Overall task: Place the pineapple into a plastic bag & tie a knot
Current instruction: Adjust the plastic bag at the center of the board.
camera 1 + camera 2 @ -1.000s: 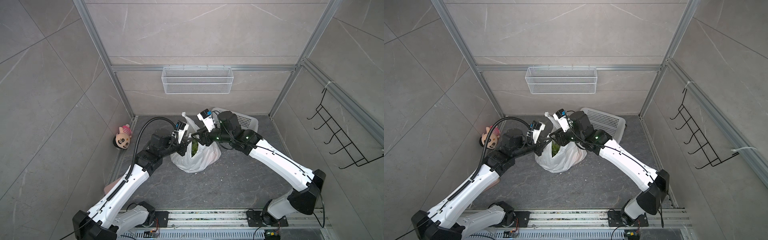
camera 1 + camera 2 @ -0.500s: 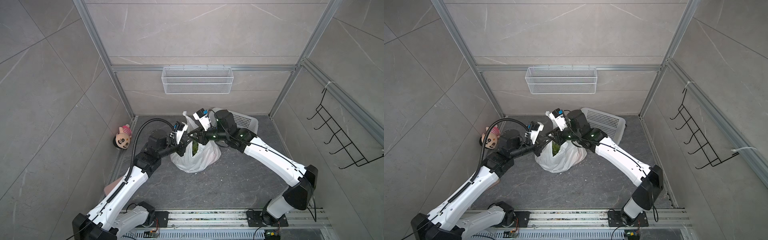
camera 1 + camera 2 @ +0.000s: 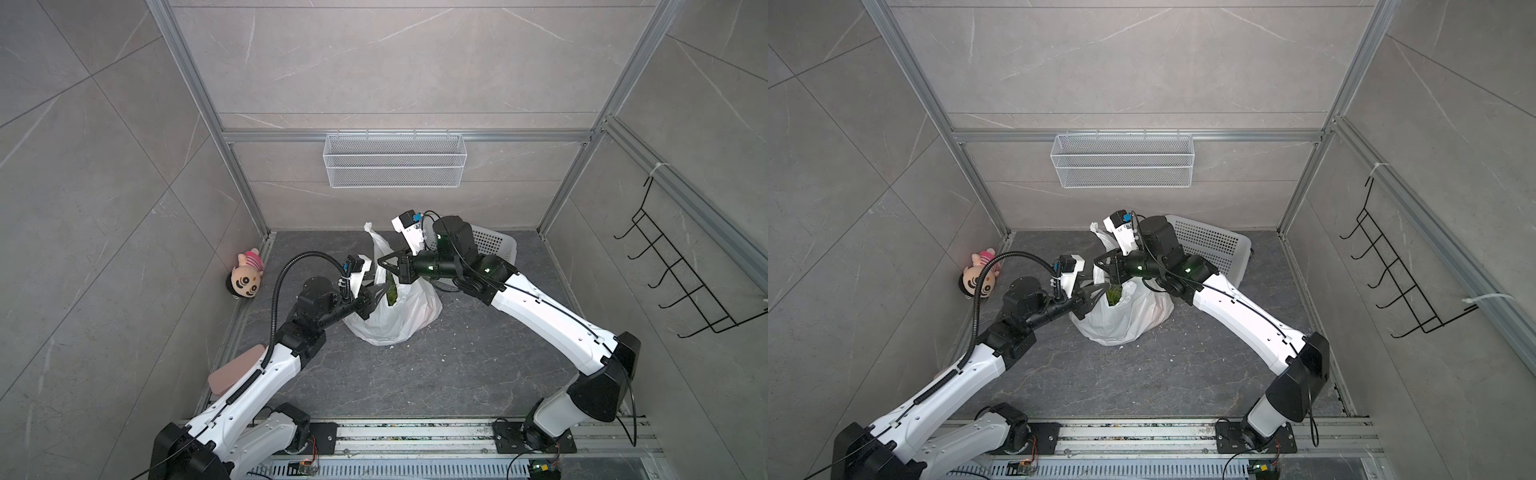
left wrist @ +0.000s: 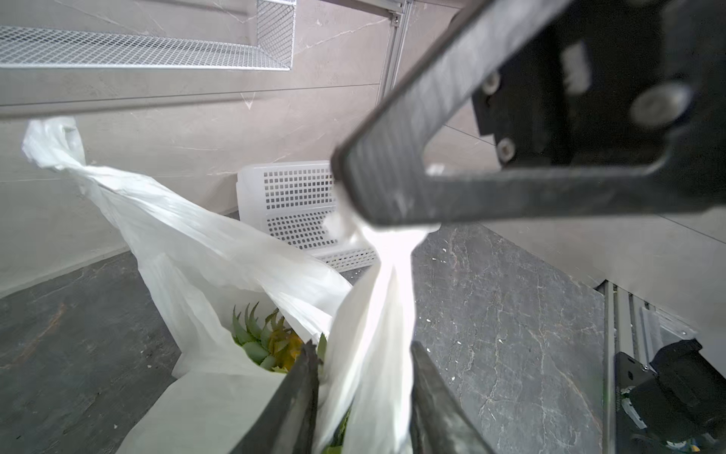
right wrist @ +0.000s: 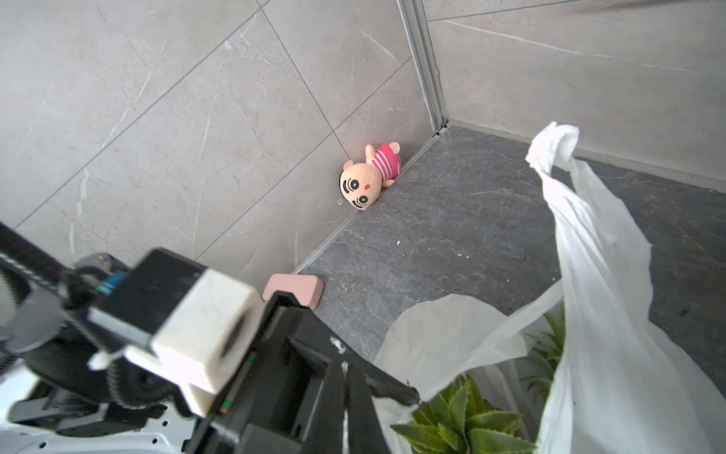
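Observation:
The same handle of the plastic bag has both my grippers at it, so next my left gripper closes on it to free my right gripper to take the plastic bag's other handle at the back (image 3: 373,234).
The white plastic bag (image 3: 405,320) (image 3: 1125,322) stands mid-floor with the pineapple inside; its green crown (image 3: 1113,296) (image 4: 263,338) (image 5: 463,424) shows at the mouth. My right gripper (image 3: 380,262) (image 3: 1096,261) (image 5: 345,367) hangs over the bag, shut on the end of one handle strip (image 4: 385,283). Lower down, my left gripper (image 3: 380,293) (image 4: 363,348) is open, that same strip running loosely between its fingers. The other handle strip (image 3: 370,232) (image 5: 554,145) sticks up free at the back. No knot is in view.
A white perforated basket (image 3: 494,245) lies behind the right arm. A plush toy (image 3: 247,276) rests against the left wall, and a pink block (image 3: 237,370) lies nearer the front. A wire shelf (image 3: 395,160) hangs on the back wall, a black hook rack (image 3: 681,270) on the right wall.
My right gripper moved left over the bag and closed on the handle strip. My left gripper, shut on that strip before, has opened.

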Motion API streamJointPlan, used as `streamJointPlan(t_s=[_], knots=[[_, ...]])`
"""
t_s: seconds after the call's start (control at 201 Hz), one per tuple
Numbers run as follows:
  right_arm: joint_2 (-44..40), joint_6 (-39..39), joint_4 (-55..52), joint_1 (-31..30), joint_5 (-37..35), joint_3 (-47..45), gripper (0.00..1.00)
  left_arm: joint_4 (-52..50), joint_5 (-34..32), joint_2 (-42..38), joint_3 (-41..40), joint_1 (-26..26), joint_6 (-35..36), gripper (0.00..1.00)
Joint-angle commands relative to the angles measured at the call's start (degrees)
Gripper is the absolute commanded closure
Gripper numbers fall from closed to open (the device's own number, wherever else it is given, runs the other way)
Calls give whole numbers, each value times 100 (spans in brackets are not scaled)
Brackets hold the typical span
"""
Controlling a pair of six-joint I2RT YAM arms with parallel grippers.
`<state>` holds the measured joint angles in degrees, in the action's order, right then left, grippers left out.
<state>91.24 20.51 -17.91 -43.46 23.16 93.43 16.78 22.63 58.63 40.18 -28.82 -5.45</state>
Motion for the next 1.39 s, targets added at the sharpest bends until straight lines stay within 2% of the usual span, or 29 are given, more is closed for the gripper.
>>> streamJointPlan(t_s=[0.0,0.194,0.398,0.513,0.553,0.607,0.652,0.682,0.732,0.822,0.941,1.001,1.12,1.309,1.389], knots=[[-241,253,198,-13,-130,219,100,1728,62,145,-195,27,-206,61],[-276,425,226,-13,-264,352,100,2339,123,706,-204,25,-254,69],[-309,524,332,-13,-213,455,100,2746,-9,1068,-241,35,-305,70],[-265,417,138,-11,-322,496,100,2814,7,1061,-213,41,-287,98],[-250,338,-17,17,-525,551,100,2814,-13,1007,-254,50,-256,100],[-237,172,-188,55,-893,623,76,2826,-19,925,-348,68,-226,100],[-238,30,-276,95,-1378,633,49,2814,-26,851,-414,93,-224,100],[-231,-72,-288,130,-1640,624,37,2821,-20,817,-448,108,-235,100],[-157,-299,-286,208,-1916,642,27,2803,76,760,-483,129,-231,100],[241,-608,-493,381,-2195,921,20,2757,131,655,-513,139,-224,100],[947,-1341,-686,454,-2131,1415,18,2690,162,551,-576,157,-194,100],[1274,-1721,-714,453,-1877,1678,18,2656,175,512,-592,174,-188,100],[1832,-1850,-554,457,-1799,2093,18,2576,221,473,-586,193,-181,100],[2785,-1340,-370,453,-2931,2989,19,2475,327,449,-573,210,-203,100],[3168,-1240,-301,453,-3154,3338,23,2446,341,435,-604,225,-212,100]])
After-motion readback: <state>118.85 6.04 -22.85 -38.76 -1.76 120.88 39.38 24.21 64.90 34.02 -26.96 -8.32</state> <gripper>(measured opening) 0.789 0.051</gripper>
